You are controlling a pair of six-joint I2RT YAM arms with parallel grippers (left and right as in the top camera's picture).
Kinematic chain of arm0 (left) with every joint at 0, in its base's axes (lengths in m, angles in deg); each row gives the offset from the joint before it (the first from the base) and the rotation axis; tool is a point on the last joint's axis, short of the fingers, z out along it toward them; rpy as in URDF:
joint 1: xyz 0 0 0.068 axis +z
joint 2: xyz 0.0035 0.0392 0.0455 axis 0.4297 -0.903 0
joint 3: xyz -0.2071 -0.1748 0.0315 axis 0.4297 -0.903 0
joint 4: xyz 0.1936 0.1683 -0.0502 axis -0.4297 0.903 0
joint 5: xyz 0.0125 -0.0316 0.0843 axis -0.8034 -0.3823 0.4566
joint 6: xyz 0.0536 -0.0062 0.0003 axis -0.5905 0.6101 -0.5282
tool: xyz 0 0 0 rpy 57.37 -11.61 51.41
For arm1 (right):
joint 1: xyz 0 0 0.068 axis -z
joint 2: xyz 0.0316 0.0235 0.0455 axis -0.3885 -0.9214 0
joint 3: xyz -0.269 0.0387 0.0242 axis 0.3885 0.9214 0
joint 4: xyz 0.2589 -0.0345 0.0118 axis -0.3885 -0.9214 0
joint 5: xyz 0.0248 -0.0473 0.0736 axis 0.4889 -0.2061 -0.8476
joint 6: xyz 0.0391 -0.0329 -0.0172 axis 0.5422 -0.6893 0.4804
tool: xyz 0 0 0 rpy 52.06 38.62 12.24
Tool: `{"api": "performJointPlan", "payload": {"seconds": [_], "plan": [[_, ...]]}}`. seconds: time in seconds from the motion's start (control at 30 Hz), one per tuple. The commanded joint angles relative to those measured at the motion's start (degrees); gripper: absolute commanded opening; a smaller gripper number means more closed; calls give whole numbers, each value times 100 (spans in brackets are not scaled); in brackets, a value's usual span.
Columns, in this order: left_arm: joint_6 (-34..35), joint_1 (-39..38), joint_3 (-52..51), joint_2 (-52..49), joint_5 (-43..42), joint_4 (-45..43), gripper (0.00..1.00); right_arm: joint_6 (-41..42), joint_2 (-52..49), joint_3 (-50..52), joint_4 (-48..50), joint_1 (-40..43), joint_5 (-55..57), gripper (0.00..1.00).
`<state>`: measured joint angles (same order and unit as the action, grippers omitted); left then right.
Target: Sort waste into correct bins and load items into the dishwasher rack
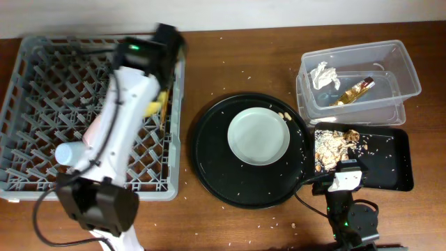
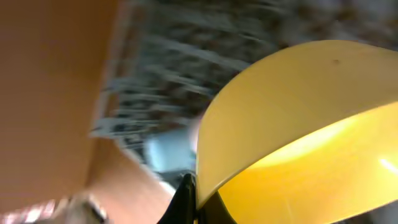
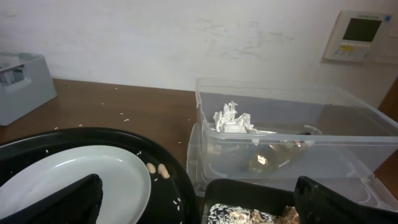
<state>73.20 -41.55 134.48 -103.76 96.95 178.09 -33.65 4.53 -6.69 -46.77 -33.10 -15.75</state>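
My left gripper has the yellow bowl. It will let go of the bowl in the dishwasher rack's half [image 1: 143,104] nearest the round black tray.
The grey dishwasher rack [image 1: 42,84] fills the left of the overhead view. My left gripper [image 1: 162,94] is over its right side, shut on the rim of the yellow bowl [image 1: 155,107]. In the blurred left wrist view, the bowl [image 2: 298,124] fills the right half of the frame and my fingers [image 2: 188,202] pinch its edge. The light-blue cup [image 1: 70,153] lies in the rack. The grey-green plate [image 1: 258,136] sits on the round black tray. My right gripper [image 1: 345,174] is open and empty at the front edge of the black rectangular tray [image 3: 249,190]. The pink cup is partly in view in the rack, beside the light-blue cup.
The nested clear tub [image 1: 404,77] at the back right holds the white tissue [image 1: 322,75] and the gold wrapper [image 1: 355,90]. The black rectangular tray [image 1: 390,164] holds food scraps [image 1: 334,143] and rice. Two scraps [image 3: 157,169] lie on the round black tray [image 1: 209,153]. Rice grains dot the table.
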Motion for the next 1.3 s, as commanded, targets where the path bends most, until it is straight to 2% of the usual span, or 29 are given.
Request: {"api": "performJointPlan", "payload": {"seconds": [0.0,0.07,0.2,0.43,0.57,0.9,0.93,1.0,1.1,1.2,1.27], "plan": [[776,940,-175,-50,1386,-350,0,-17,31,57,2,13,-11,99],[774,1191,-249,-155,1392,-671,0,-17,31,57,2,13,-11,98],[774,1198,-249,-481,1097,-1054,0,-17,31,57,0,13,-11,98],[776,883,-260,-1257,925,-1073,0,-17,31,57,2,13,-11,98],[776,601,-264,-1685,793,-994,0,-17,31,57,0,13,-11,98],[844,249,-264,-1709,721,-326,0,-17,31,57,2,13,-11,98],[844,219,-262,-1709,485,-177,9,-17,31,57,2,13,-13,99],[844,127,-223,-1681,-90,138,39,-17,31,57,0,13,-11,98],[817,-79,-24,-1545,-986,581,61,-17,31,57,2,13,-11,98],[-70,-321,501,-1338,-2791,658,68,-17,31,57,2,13,-11,98],[-601,-608,675,-1200,-3659,389,74,-17,31,57,0,13,-11,99]]}}
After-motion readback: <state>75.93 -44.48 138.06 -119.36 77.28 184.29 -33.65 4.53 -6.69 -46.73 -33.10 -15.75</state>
